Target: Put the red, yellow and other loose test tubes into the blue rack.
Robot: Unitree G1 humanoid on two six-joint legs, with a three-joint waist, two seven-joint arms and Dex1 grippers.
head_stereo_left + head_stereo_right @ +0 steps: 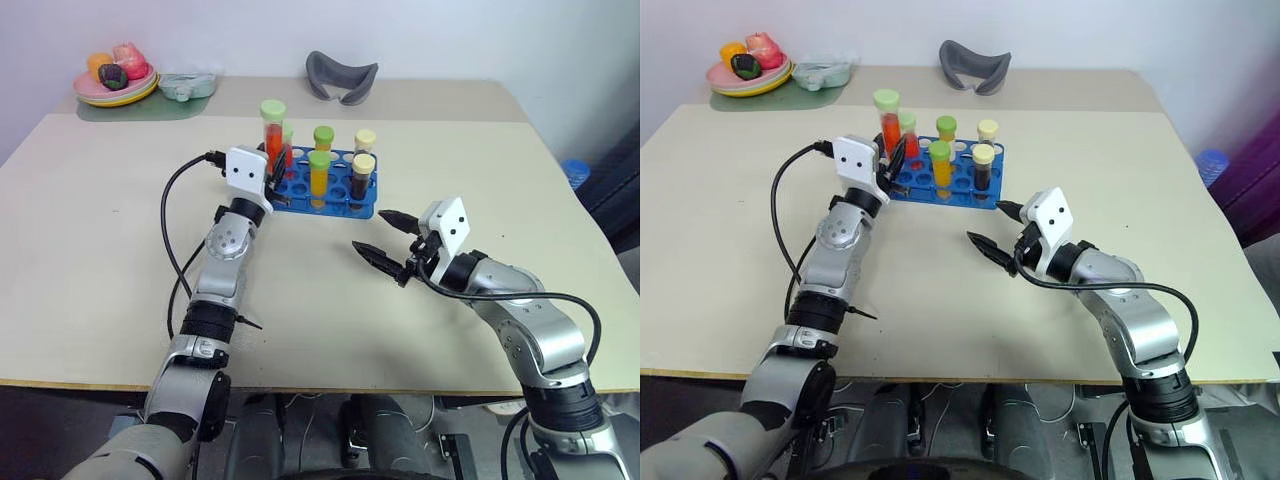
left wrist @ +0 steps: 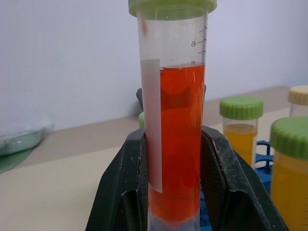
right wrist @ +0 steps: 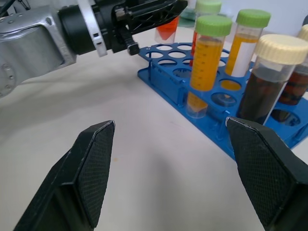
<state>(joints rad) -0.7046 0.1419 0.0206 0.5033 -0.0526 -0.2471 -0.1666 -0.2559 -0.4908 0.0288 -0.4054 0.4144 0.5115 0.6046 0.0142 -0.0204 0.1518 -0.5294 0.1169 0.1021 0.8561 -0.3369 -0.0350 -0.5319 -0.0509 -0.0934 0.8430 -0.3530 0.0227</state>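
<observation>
My left gripper will let go of the red test tube in the front row of the blue rack, in front of the other red tube (image 1: 281,188).
The blue rack (image 1: 335,208) stands mid-table and holds several upright tubes: yellow ones with green caps (image 1: 319,180) and dark ones with cream caps (image 1: 362,178). My left gripper (image 1: 274,165) is shut on a red test tube (image 2: 175,144) with a green cap (image 1: 272,109). It holds the tube upright over the rack's left end, and black fingers (image 2: 122,192) clamp both sides. My right gripper (image 1: 385,236) hovers open and empty above the table, in front of the rack's right end. The rack (image 3: 166,79) lies beyond its spread fingers (image 3: 91,168).
A plate of toy fruit (image 1: 115,85) and a clear container (image 1: 187,87) sit on a green mat at the back left. A grey curved object (image 1: 341,77) lies at the back centre. Bare tabletop (image 1: 100,250) surrounds the rack.
</observation>
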